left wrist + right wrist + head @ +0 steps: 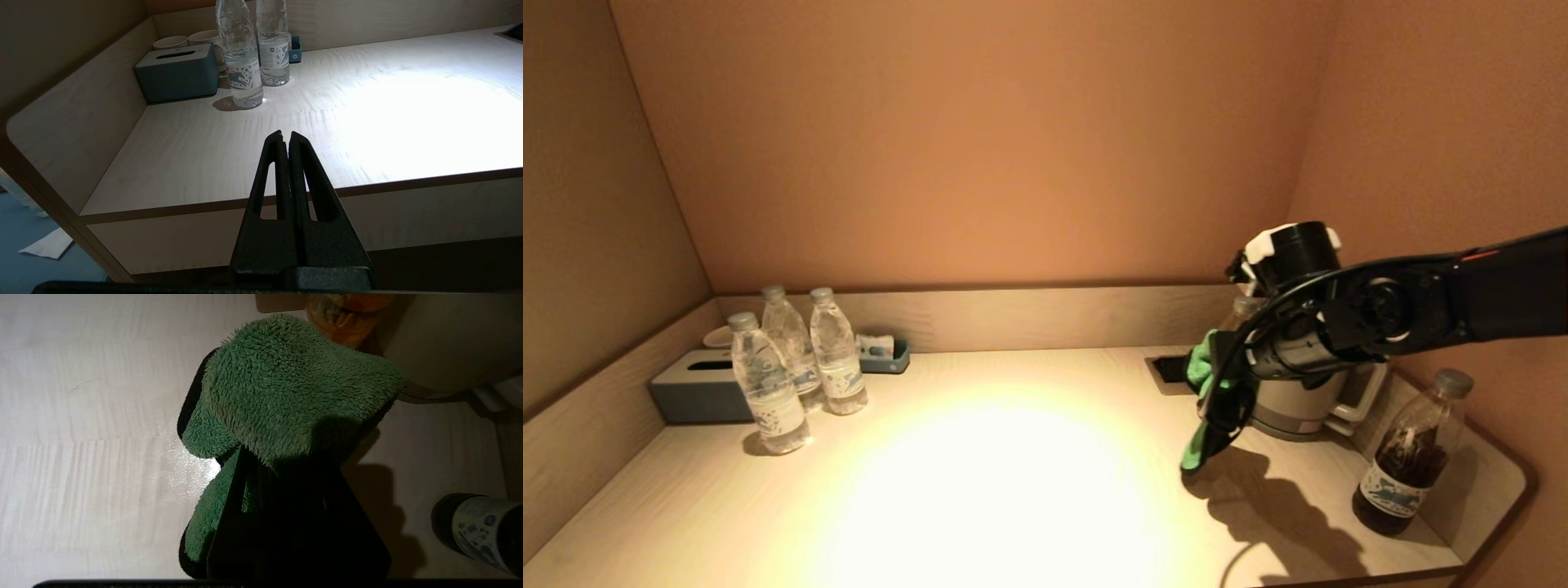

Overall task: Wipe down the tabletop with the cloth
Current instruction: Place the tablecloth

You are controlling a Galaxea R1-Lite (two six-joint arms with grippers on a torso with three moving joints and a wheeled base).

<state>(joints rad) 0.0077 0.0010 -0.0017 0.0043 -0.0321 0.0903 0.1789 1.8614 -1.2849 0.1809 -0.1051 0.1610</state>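
Next, my right gripper puts the green cloth down on the tabletop [1272,469] [368,431] in front of the kettle, beside the dark tea bottle. It now hangs above the pale wooden tabletop.
A fluffy green cloth [1205,408] hangs from my right gripper [1223,390] above the right part of the pale wooden tabletop [980,482]. In the right wrist view the cloth [286,388] drapes over the shut gripper [282,457] and hides its tips. The cloth's lower end hangs close to the table near its shadow. My left gripper [286,136] is shut and empty, parked in front of the table's front edge, out of the head view.
Three water bottles [792,367], a grey tissue box [698,388] and a small blue tray [882,353] stand at the back left. A kettle [1298,400], a dark tea bottle [1409,453] and a black recess [1172,369] are at the right, near the cloth.
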